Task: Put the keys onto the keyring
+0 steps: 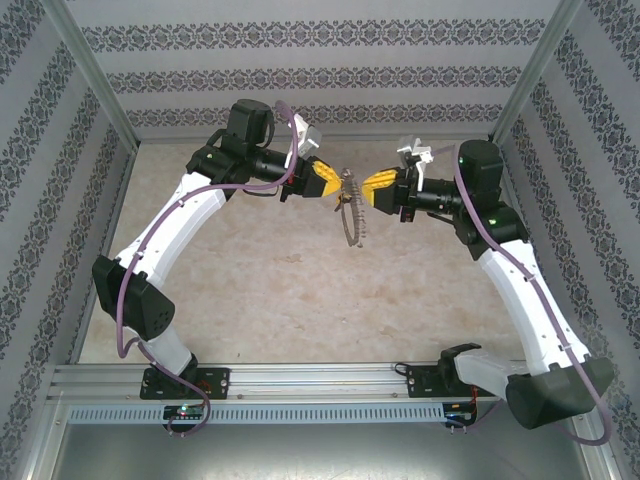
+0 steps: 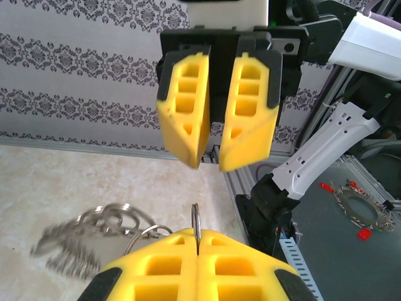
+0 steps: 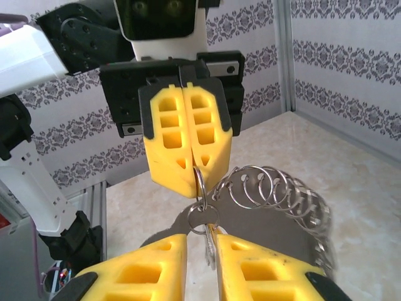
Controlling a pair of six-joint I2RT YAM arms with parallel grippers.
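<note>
My right gripper's tips are still just short of the key below the split ring, so my right gripper needs to move closer and take the split ring [image 3: 200,184] close to my left gripper.
My left gripper [image 2: 198,233] is shut on the edge of a thin metal split ring [image 2: 196,218], held upright in mid-air. From that ring hangs the keyring [image 3: 282,188], a large flat metal ring, strung with many small silver rings, that droops toward the table [image 1: 352,225]. A smaller ring [image 3: 203,216] links into the held ring and carries the silver key [image 3: 210,251]. The key hangs just beyond the tips of the open fingers of my right gripper [image 3: 202,238]. Both grippers face each other with a small gap between their tips above the table's back half [image 1: 350,187].
The beige table [image 1: 270,290] is walled by patterned panels on three sides. An aluminium rail [image 1: 320,380] with both arm bases runs along the near edge. A second metal ring with small red pieces [image 2: 357,207] lies on the grey surface beyond the rail.
</note>
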